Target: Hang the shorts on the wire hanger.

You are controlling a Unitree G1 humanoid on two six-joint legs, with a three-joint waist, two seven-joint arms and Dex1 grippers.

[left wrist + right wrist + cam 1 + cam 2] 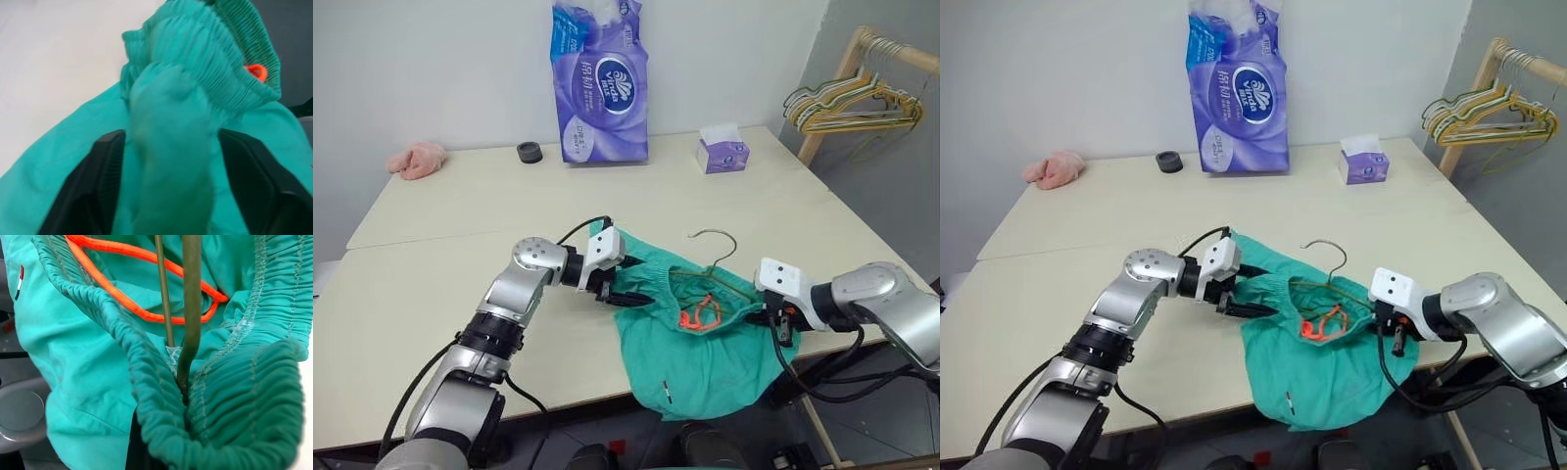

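My left gripper is open beside the gathered waistband, which bunches up slack, so it should pinch the teal fold [171, 152] and pull the waistband tight along the hanger.
The teal shorts [705, 352] lie at the table's front edge, with one leg hanging over it and the other lying on the table. Their gathered waistband is spread open and the orange drawstring [698, 315] shows inside. The wire hanger [720, 240] sits partly inside the waistband, and its hook sticks out toward the back. At the waistband's left end my left gripper [625, 294] is open, its black fingers [98, 186] apart with a fold of teal fabric between them. My right gripper [781, 323] is shut at the right end, pinching the waistband together with the hanger wire [190, 308].
At the back of the table stand a purple tissue pack [600, 83], a small purple tissue box [722, 152] and a black round object [530, 152]. A pink cloth [417, 160] lies far left. A wooden rack with yellow and green hangers [852, 103] stands to the right.
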